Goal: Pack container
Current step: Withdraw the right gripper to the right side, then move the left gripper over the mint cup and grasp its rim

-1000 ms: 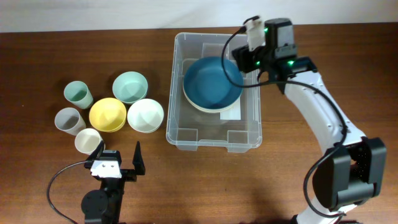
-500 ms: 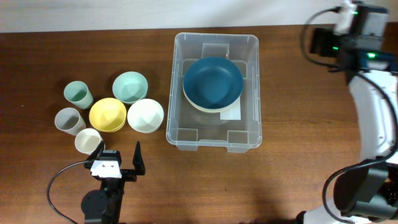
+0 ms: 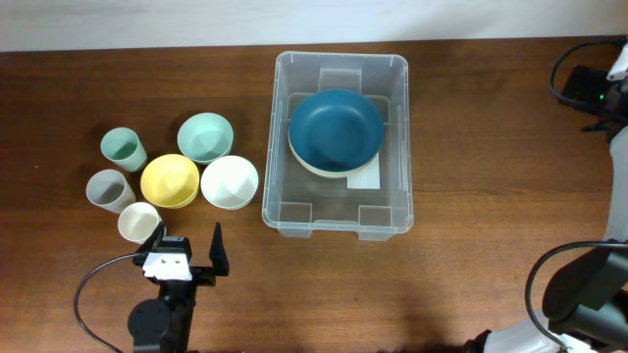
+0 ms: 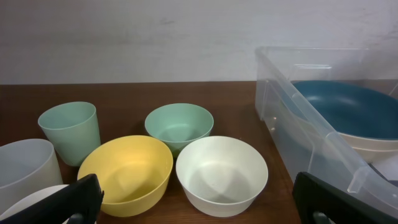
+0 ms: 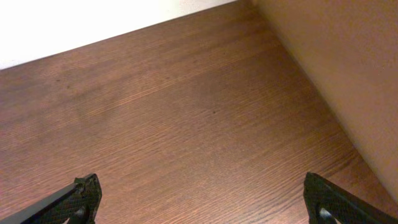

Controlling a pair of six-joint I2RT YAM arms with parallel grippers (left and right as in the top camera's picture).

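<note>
The mint cup's rim [image 3: 136, 141] [image 4: 95, 110] has a side that faces the mint bowl. I will move my left gripper to that side next and close it there.
The clear plastic container [image 3: 339, 211] stands mid-table and holds a dark blue bowl [image 3: 336, 127] stacked on a cream bowl [image 3: 319, 169]. It also shows at the right of the left wrist view [image 4: 323, 149]. To its left stand a yellow bowl [image 3: 169, 179], a white bowl [image 3: 229, 181], a mint bowl [image 3: 204, 136] and three cups [image 3: 123, 149]. My left gripper [image 3: 186, 250] is open and empty at the front left, facing the bowls [image 4: 196, 202]. My right gripper [image 5: 202, 202] is open and empty over bare wood; in the overhead view it shows with its arm [image 3: 601, 88] at the far right edge.
A grey cup [image 3: 108, 189] and a cream cup [image 3: 137, 222] stand just ahead of my left gripper. A brown wall [image 5: 336, 68] runs beside the table's right edge in the right wrist view. A white label [image 3: 365, 178] lies on the container's base.
My right arm has swung away from the container's far right corner to the table's right edge, leaving the blue bowl in the container. The left arm has not moved.
</note>
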